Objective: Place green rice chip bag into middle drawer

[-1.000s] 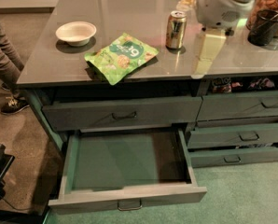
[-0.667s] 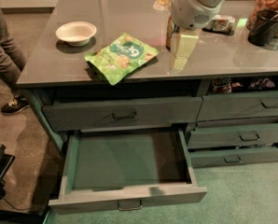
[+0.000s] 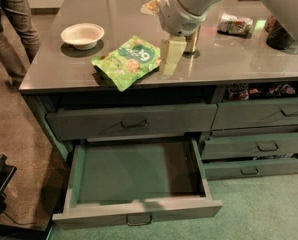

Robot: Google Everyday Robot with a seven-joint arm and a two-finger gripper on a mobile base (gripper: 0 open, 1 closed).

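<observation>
Next, my gripper will move above the green rice chip bag and close on the bag's middle (image 3: 131,59).
The green rice chip bag (image 3: 128,62) lies flat on the grey countertop, near its front edge and right of the bowl. My gripper (image 3: 170,60) hangs from the big pale arm just right of the bag, low over the counter beside the bag's right edge, and holds nothing. The middle drawer (image 3: 139,213) is pulled out wide below the counter. Its green inner tray (image 3: 134,174) holds nothing.
A white bowl (image 3: 82,35) stands on the counter at the left. A drink can (image 3: 193,43) is partly hidden behind my arm. A wrapped packet (image 3: 234,24) and a dark container (image 3: 279,34) lie at the right. A person's legs (image 3: 11,24) stand at the far left. Closed drawers (image 3: 261,116) are at the right.
My arm and gripper have moved left across the counter, from near the can to right beside the bag. The bag and the drawer have not moved.
</observation>
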